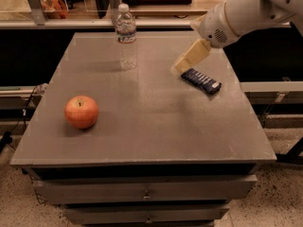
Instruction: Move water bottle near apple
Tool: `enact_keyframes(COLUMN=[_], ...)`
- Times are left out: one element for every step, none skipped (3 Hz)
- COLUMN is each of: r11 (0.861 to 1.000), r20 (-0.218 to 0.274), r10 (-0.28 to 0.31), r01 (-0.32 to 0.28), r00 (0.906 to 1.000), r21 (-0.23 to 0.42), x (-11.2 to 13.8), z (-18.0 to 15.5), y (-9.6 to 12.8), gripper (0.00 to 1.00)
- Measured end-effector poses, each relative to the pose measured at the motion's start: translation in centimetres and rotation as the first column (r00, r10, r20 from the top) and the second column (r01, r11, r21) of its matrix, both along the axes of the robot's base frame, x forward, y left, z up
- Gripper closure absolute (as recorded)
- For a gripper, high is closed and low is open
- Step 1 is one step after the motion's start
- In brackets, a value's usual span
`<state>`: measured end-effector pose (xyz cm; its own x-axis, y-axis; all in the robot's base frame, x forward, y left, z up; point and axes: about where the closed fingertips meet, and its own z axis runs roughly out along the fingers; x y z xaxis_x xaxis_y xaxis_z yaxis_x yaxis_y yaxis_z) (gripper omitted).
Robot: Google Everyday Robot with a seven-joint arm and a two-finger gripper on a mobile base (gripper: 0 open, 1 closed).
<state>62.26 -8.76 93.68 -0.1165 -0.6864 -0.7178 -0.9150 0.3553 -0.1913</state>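
The water bottle's middle (pixel 127 42), well below its white cap, is the next place my gripper needs to go to and close on.
The water bottle (pixel 126 37) stands upright at the far middle of the grey table (pixel 142 141); it is clear and ribbed with a white cap and a label band. The apple (pixel 82 111), red-orange, sits near the table's left front. My gripper (pixel 182 66) hangs from the white arm that reaches in from the upper right. It is above the table, right of the bottle and well apart from it, just left of a dark wrapped bar. It holds nothing.
A dark blue wrapped snack bar (pixel 201 80) lies on the right side of the table, under the arm. The table has drawers (pixel 147 190) in front. A counter with a glass pane runs behind the table.
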Motion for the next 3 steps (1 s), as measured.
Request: enact_keyframes(r11=[0.976,0.949,0.921], r20=[0.008,0.038,0.082], r10=[-0.006,-0.012,-0.034], r01=[0.004,0.0,0.0], r00=[1.0,0.9992,0.9961], r21=[0.216,0.316,0.389], x=[3.2,4.8,6.7], z=[-1.5,-1.8,-2.1], y=[5.3,8.5,11.5], gripper=[0.0,0.0,0.0])
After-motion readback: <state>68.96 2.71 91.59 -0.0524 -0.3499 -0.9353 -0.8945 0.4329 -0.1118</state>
